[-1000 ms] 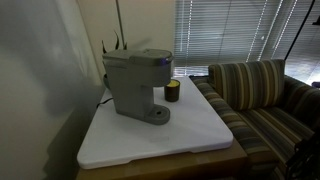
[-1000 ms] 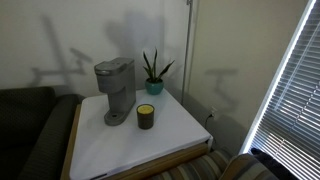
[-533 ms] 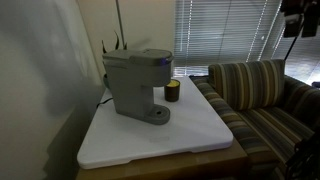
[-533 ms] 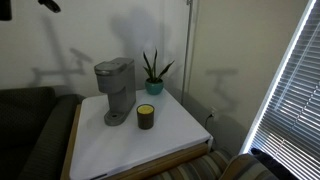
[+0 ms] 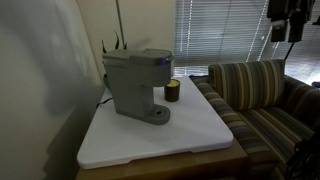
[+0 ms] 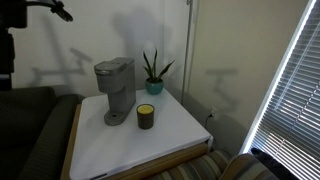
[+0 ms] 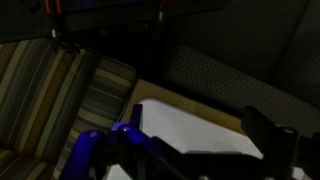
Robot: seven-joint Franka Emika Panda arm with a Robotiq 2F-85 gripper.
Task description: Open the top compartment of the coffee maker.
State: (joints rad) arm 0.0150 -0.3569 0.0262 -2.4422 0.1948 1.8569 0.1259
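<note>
I will next move my gripper toward the front edge (image 5: 171,57) of the coffee maker's grey lid and close it on the way, because lifting the lid opens the top compartment.
The grey boxy coffee maker (image 5: 135,88) stands on the white table (image 5: 175,138); it shows in both exterior views (image 6: 113,92). Its top compartment (image 5: 140,57) is a grey rounded lid that lies closed and flat (image 6: 114,67). My gripper (image 5: 284,28) hangs high at the edge of the picture, far above and away from the machine. In the wrist view its two fingers (image 7: 185,152) stand wide apart with nothing between them, over a corner of the white table (image 7: 190,120).
A small dark cup with a yellowish top (image 5: 173,91) stands beside the machine's base (image 6: 146,115). A potted plant (image 6: 154,72) is behind it. A striped couch (image 5: 255,90) adjoins the table. Window blinds (image 5: 225,30) hang behind.
The arm was out of both exterior views one second ago. It has come in at the top edge and moved lower. The coffee maker and cup have not moved.
</note>
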